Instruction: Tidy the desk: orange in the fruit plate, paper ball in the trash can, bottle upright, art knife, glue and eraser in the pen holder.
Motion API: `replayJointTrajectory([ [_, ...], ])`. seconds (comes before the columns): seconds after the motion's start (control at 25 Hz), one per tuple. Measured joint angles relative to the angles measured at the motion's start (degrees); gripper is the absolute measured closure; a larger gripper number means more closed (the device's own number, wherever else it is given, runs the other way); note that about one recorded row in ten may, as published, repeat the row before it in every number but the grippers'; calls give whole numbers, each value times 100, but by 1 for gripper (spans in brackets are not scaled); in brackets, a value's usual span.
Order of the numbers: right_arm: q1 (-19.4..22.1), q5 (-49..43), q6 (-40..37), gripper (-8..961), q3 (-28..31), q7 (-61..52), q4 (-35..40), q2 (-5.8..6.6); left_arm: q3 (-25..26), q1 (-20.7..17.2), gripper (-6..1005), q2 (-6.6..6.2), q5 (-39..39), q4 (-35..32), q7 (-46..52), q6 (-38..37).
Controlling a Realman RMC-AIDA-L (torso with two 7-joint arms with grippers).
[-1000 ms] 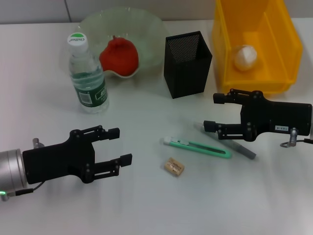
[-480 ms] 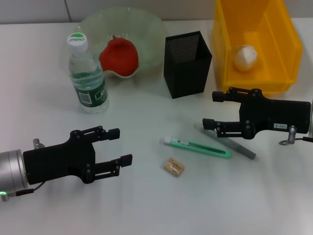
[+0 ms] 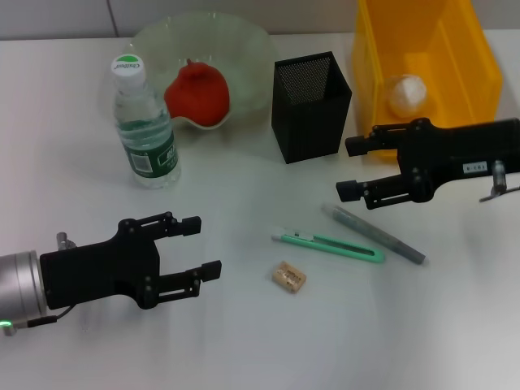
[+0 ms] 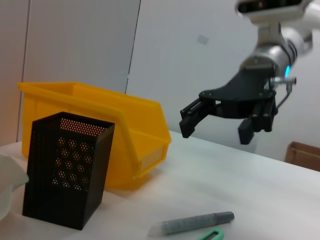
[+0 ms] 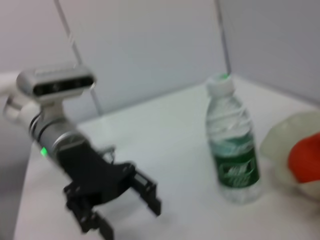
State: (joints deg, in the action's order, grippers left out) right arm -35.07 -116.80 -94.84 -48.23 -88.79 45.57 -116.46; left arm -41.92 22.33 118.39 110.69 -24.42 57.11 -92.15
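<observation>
The art knife's blade end (image 3: 300, 237) is just behind the eraser. My right gripper goes there next and closes on it.
The orange (image 3: 197, 93) lies in the pale green fruit plate (image 3: 244, 49) at the back. The bottle (image 3: 145, 122) stands upright beside that plate. A white paper ball (image 3: 406, 95) rests inside the yellow trash can (image 3: 475, 73). On the desk (image 3: 244, 341) lie the green art knife (image 3: 329, 244), the grey glue (image 3: 374, 234) and the tan eraser (image 3: 288, 277), all in front of the black mesh pen holder (image 3: 311, 106). My right gripper (image 3: 351, 168) hangs open and empty above the glue's far end. My left gripper (image 3: 201, 245) is open and empty at the front left.
The yellow bin's front wall (image 4: 145, 150) stands close behind the right gripper (image 4: 216, 127). The pen holder (image 4: 67, 170) sits just left of that bin. Bare white tabletop stretches between the left gripper and the eraser.
My right gripper has risen and drawn back toward the yellow bin, tilting up off the glue. The left arm has barely shifted. Nothing on the desk has moved.
</observation>
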Motion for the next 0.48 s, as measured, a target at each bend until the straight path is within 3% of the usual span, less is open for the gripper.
replayJointTrajectory([
  [0.24, -842, -971, -650, 142, -321, -995, 540, 87, 0, 7, 272, 0, 78, -1, -8, -2],
  [0.48, -1629, -1864, -814, 141, -847, -1501, 573, 22, 0, 0, 274, -3, 85, 39, 10, -6],
])
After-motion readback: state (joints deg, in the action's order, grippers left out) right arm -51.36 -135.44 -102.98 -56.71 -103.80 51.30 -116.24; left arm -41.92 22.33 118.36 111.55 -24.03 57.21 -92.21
